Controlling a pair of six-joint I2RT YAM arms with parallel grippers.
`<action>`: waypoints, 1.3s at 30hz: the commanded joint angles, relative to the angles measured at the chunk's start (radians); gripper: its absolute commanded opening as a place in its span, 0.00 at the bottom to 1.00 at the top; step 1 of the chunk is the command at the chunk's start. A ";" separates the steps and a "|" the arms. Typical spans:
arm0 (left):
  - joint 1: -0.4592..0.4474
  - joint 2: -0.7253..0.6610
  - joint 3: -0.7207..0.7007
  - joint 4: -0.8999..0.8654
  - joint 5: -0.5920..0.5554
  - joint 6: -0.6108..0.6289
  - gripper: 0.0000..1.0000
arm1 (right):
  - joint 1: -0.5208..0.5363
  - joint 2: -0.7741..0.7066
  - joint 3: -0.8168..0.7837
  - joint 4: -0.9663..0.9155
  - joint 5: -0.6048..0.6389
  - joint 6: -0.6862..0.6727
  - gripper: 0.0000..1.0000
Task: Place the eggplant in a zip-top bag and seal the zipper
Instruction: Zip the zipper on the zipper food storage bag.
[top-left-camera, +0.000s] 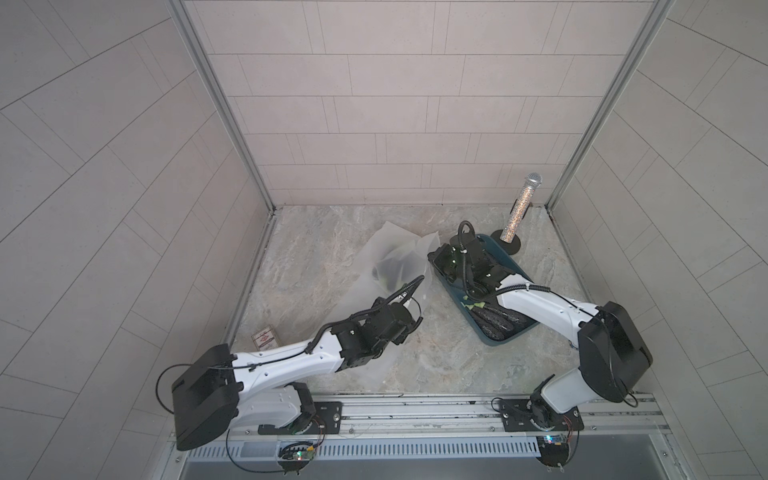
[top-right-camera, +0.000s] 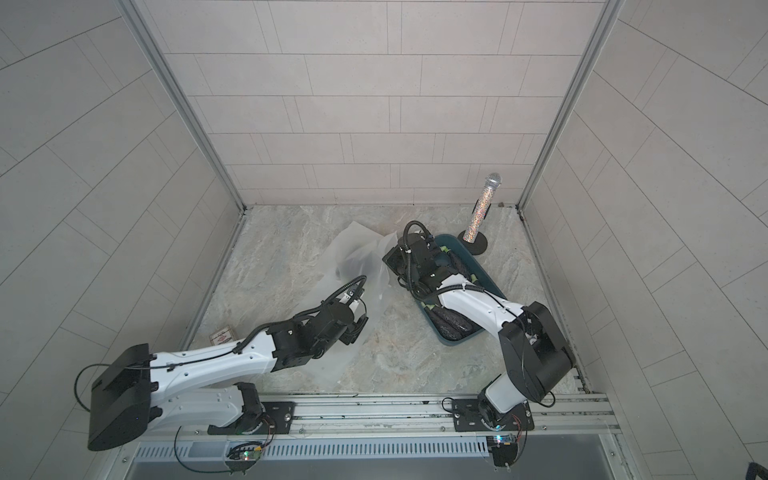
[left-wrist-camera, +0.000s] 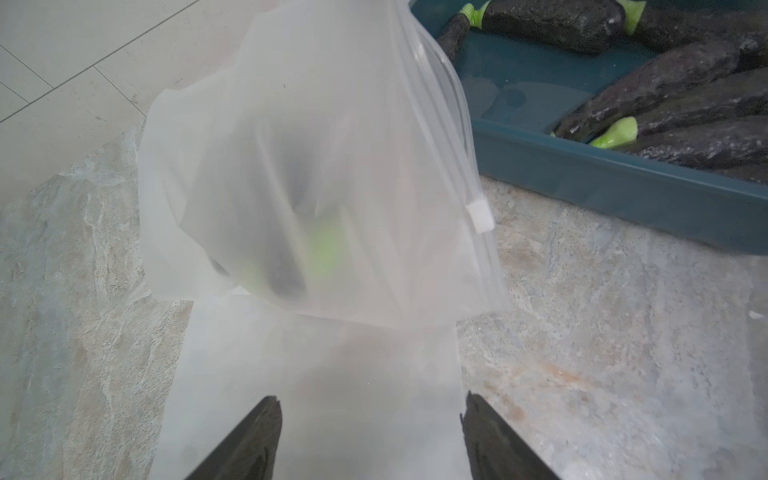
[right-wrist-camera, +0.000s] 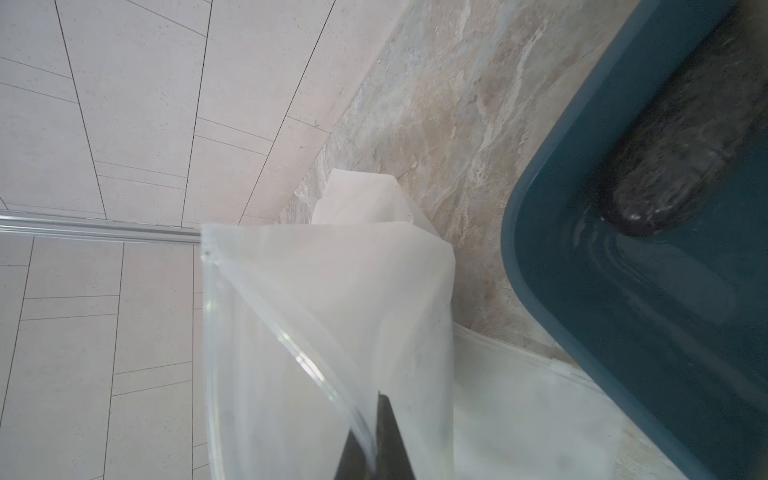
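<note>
The slider end of the zipper hangs loose, so my left gripper should pinch the bag's corner (left-wrist-camera: 500, 296) past the slider before my right gripper pulls the slider along.
A frosted zip-top bag (top-left-camera: 395, 266) (top-right-camera: 357, 257) lies partly raised in mid-table. Two eggplants (left-wrist-camera: 286, 266), dark with green stem ends, show dimly through its wall (left-wrist-camera: 316, 166). My right gripper (right-wrist-camera: 372, 419) is shut on the bag's zipper edge (right-wrist-camera: 291, 340) and holds that side up beside the tray. The white slider (left-wrist-camera: 480, 215) sits partway along the zipper track. Over the flat lower part of the bag, my left gripper (left-wrist-camera: 370, 405) (top-left-camera: 409, 322) stands open, nothing between its fingers.
A teal tray (top-left-camera: 498, 340) (left-wrist-camera: 623, 178) right of the bag holds several more eggplants (top-left-camera: 498, 322) (left-wrist-camera: 665, 79). A glittery microphone (top-left-camera: 519, 208) stands on a black base at the back right. A small card (top-left-camera: 264, 338) lies near the left wall.
</note>
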 joint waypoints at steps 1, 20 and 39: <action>-0.017 0.074 0.013 0.105 -0.051 0.023 0.77 | 0.000 -0.035 0.025 0.020 0.003 0.038 0.00; -0.017 0.197 -0.011 0.430 -0.273 0.082 0.70 | -0.002 -0.066 -0.036 0.037 -0.036 0.057 0.00; 0.361 -0.256 0.071 0.023 0.317 -0.046 0.00 | -0.003 -0.075 -0.007 0.011 -0.203 -0.174 0.03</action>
